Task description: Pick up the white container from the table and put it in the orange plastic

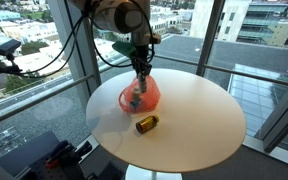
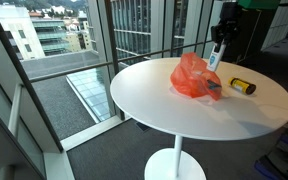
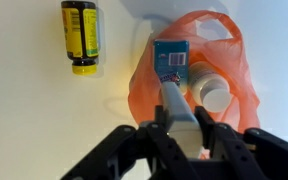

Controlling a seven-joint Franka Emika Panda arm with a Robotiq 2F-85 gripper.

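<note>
The robot's gripper should release the white container, now hanging upright over the bag's opening, inside the orange plastic bag (image 1: pixel 144 91) (image 3: pixel 189 113), next to the second white bottle.
My gripper (image 3: pixel 182 116) is shut on the white container (image 3: pixel 172 62), a long pale body with a blue label at its far end. It hangs upright over the orange plastic bag (image 3: pixel 240 62), its lower end at the bag's opening. A second white bottle (image 3: pixel 212 90) lies in the bag beside it. In both exterior views the gripper (image 1: pixel 139 72) (image 2: pixel 220 42) holds the container (image 2: pixel 214 60) just above the crumpled orange bag (image 1: pixel 150 97) (image 2: pixel 191 78) on the round table.
A yellow bottle with a yellow cap (image 1: pixel 147 123) (image 2: pixel 242 87) (image 3: pixel 80 35) lies on its side on the white round table (image 1: pixel 199 120) (image 2: pixel 149 100), close to the bag. Glass walls surround the table.
</note>
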